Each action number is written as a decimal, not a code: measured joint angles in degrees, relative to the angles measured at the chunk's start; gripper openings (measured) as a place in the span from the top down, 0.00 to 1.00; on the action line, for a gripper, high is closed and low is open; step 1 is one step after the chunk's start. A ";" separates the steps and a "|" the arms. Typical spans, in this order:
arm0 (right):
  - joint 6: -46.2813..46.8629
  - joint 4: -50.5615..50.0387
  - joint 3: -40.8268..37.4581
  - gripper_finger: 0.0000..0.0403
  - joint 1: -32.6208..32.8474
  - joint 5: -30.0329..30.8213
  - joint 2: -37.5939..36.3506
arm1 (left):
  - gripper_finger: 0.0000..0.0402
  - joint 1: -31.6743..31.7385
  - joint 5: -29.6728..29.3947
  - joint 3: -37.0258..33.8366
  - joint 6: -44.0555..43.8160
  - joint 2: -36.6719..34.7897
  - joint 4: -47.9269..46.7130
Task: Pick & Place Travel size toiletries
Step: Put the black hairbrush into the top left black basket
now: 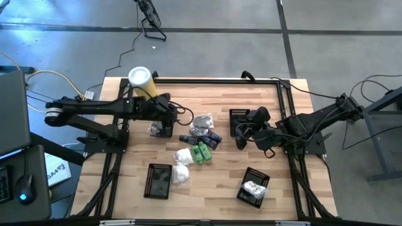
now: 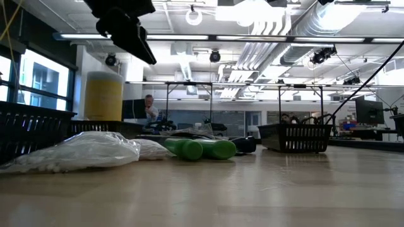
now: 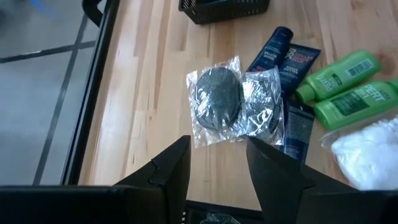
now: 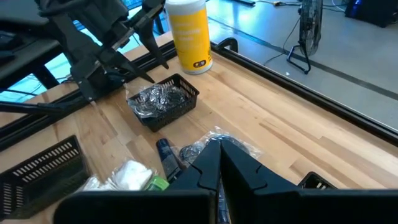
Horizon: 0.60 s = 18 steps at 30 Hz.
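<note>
The far silvery-clear packet is next for my left gripper, which should go there and close on its edge (image 1: 199,124) (image 3: 244,113) beside the neighbouring silvery-clear packet.
The travel size toiletries lie in a loose pile at mid-table. There are two silvery-clear packets (image 3: 214,99), dark blue tubes (image 3: 280,53), two green bottles (image 3: 348,90) and white packets (image 1: 183,157). My left gripper (image 3: 217,168) hangs open in the air, above the table just short of the silvery packets. A black mesh basket (image 4: 165,99) holding silvery packets stands beneath it. My right gripper (image 4: 217,165) is shut and empty, and it hovers right of the pile (image 1: 240,141).
A tall yellow canister (image 1: 140,80) stands at the far left. One black basket (image 1: 158,181) sits near the front. Another (image 1: 254,186) at the front right holds a white packet. A third (image 1: 239,119) lies under my right arm. A black frame rail (image 1: 213,80) borders the table.
</note>
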 joint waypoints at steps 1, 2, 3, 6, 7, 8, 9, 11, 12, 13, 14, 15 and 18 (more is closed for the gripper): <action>-0.20 0.00 0.00 0.99 -0.02 -0.02 0.00 | 0.62 0.00 0.00 0.00 0.01 0.36 0.16; -0.41 -0.02 0.00 0.99 -0.02 -0.04 0.00 | 0.62 0.00 -0.01 0.00 0.01 0.68 0.33; -0.69 0.00 0.00 0.99 -0.02 -0.06 0.00 | 0.62 0.00 -0.01 0.00 0.04 0.97 0.74; -1.21 -0.02 0.00 0.99 0.00 -0.30 0.00 | 0.62 0.00 -0.02 0.00 0.54 1.92 1.99; -1.22 -0.02 0.00 0.99 -0.01 -0.72 0.00 | 0.62 0.00 -0.03 0.00 0.93 2.28 2.10; -1.24 -0.03 0.00 0.99 -0.02 -1.31 0.00 | 0.62 0.00 -0.03 0.00 1.59 2.78 2.67; -1.25 -0.09 0.00 0.99 -0.01 -1.65 0.00 | 0.62 0.00 -0.03 0.00 1.93 3.26 3.11; -1.24 -0.45 0.00 0.99 0.00 -1.76 0.00 | 0.62 0.00 -0.06 0.00 2.08 4.26 3.88; -1.28 -0.57 0.00 0.99 0.00 -2.08 0.00 | 0.62 0.00 -0.06 0.00 2.09 4.88 5.06; -1.60 -0.65 0.00 0.99 -0.02 -2.95 0.00 | 0.62 0.00 -0.09 0.00 2.11 5.54 5.98; -2.32 -0.68 0.00 0.99 -0.02 -4.07 0.00 | 0.62 0.00 -0.15 0.00 2.11 6.21 6.52; -2.94 -0.68 0.00 0.99 -0.02 -5.05 0.00 | 0.62 0.00 -0.19 0.00 2.13 6.94 7.48; -4.14 -0.54 0.00 0.99 -0.01 -6.22 0.00 | 0.62 0.00 -0.21 0.00 1.67 8.56 10.03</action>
